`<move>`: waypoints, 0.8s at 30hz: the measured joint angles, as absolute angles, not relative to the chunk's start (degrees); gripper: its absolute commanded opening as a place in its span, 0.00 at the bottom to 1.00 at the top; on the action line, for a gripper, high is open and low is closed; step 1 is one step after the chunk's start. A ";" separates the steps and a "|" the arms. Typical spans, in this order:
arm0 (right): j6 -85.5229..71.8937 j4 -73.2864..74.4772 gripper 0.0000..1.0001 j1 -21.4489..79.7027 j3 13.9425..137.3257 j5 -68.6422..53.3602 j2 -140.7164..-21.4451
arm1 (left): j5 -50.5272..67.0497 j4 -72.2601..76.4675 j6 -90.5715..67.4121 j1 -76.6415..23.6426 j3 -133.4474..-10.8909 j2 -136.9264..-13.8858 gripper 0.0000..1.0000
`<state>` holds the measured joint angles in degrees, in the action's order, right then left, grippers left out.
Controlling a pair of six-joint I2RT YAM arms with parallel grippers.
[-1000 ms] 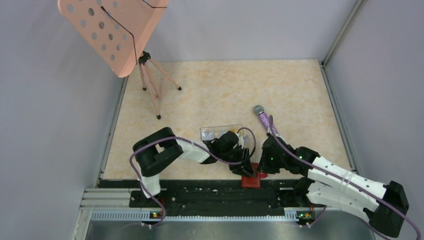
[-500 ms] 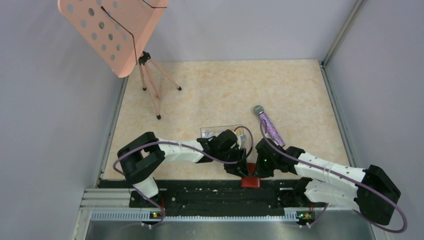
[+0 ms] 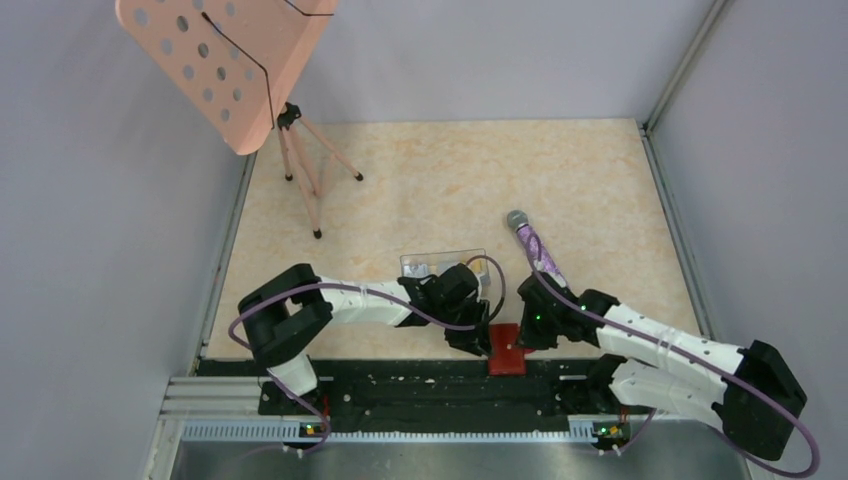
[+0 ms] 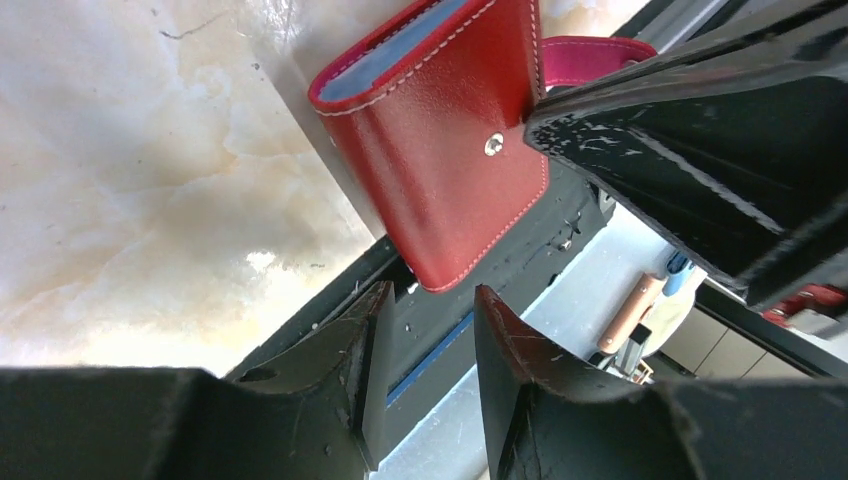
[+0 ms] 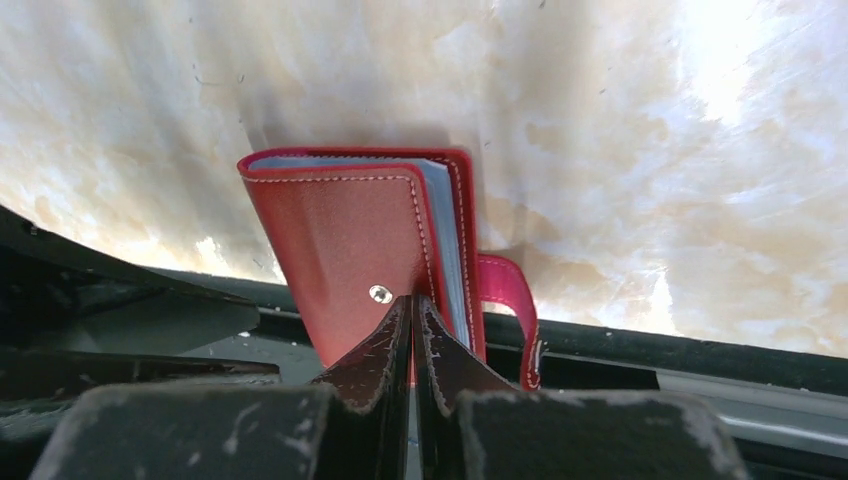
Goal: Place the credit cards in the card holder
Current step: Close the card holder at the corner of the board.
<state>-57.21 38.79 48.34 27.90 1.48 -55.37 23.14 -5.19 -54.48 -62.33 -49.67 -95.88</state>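
Note:
The pink strap pokes out beyond the card holder's edge, so the robot's right gripper needs to leave the front cover, grab the strap's loose end (image 5: 531, 366) and fold it over.
The red leather card holder (image 3: 506, 349) lies at the table's near edge, partly over the black rail. It shows in the left wrist view (image 4: 440, 150) and in the right wrist view (image 5: 345, 245), with pale blue sleeves inside and a pink strap. My right gripper (image 3: 521, 337) (image 5: 413, 302) is shut on the edge of its front cover, beside the snap. My left gripper (image 3: 474, 338) (image 4: 430, 300) is open and empty just left of the holder. The credit cards show only as a yellow and white glimpse in a clear box (image 3: 430, 265), mostly hidden behind my left arm.
A purple microphone (image 3: 533, 247) lies behind my right arm. A pink music stand (image 3: 230, 70) on a tripod (image 3: 306, 185) stands at the back left. The black rail (image 3: 400, 385) runs along the near edge. Grey walls close in on both sides.
My right gripper has shifted slightly away from the rail with the holder, which now sits a little higher and tilted. My left arm has stretched out and its gripper has moved slightly left.

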 measured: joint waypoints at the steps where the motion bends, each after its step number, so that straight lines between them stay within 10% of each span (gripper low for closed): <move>1: -56.93 39.00 0.03 47.79 27.90 1.48 -55.09 | 23.05 -4.97 -54.72 -62.46 -49.82 -96.55 0.39; 17: -53.12 45.63 0.04 41.08 33.28 -0.89 -48.27 | 22.65 -0.49 -59.33 -64.36 -56.84 -106.85 0.08; 24: -53.65 54.02 0.02 38.24 33.85 4.84 -46.17 | 20.97 -5.02 -59.53 -64.82 -59.92 -107.63 0.21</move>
<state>-53.65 54.02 38.24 33.85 4.84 -46.17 20.97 -5.02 -59.53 -64.82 -59.92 -107.63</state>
